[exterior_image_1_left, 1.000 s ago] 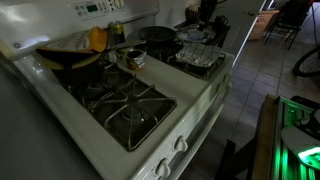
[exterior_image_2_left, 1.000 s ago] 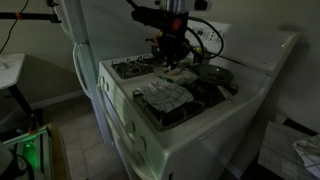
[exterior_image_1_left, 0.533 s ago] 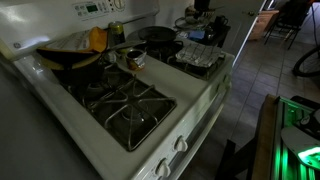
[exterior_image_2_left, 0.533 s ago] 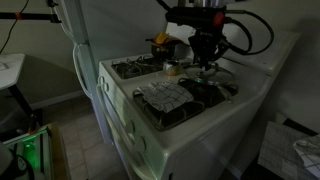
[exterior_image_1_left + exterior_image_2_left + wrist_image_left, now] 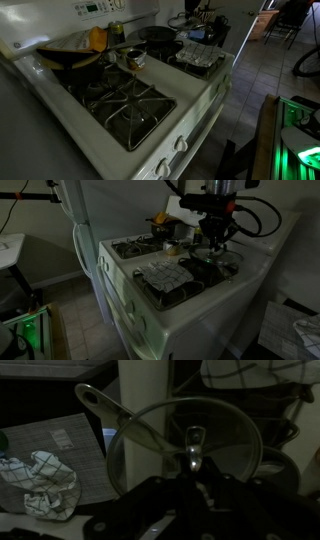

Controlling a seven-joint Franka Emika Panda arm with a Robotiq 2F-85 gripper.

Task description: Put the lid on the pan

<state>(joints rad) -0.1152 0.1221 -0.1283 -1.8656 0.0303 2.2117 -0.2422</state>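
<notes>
Next, my gripper lets go of the glass lid on the open top of the matte black pan (image 5: 157, 34) on the back burner.
The glass lid (image 5: 150, 450) with a metal rim fills the middle of the wrist view, and its knob (image 5: 193, 445) sits between my dark fingers. My gripper (image 5: 217, 235) is shut on that knob and holds the lid in the air over the back of the stove. The matte black pan (image 5: 160, 35) stands on a back burner and shows as a dark round shape (image 5: 205, 272) just below and in front of my gripper. In the darker exterior view my gripper (image 5: 196, 14) hangs above the pan. Whether the lid touches the pan cannot be told.
A small tin can (image 5: 133, 57) stands mid-stove. A larger dark pan with a yellow cloth (image 5: 72, 52) sits beside it. A checked cloth (image 5: 200, 60) covers a front burner. A shiny long handle (image 5: 100, 405) and a checked cloth (image 5: 40, 482) show in the wrist view.
My gripper has carried the lid sideways across the stove, towards the black pan at the back. The can and the pans have not moved.
</notes>
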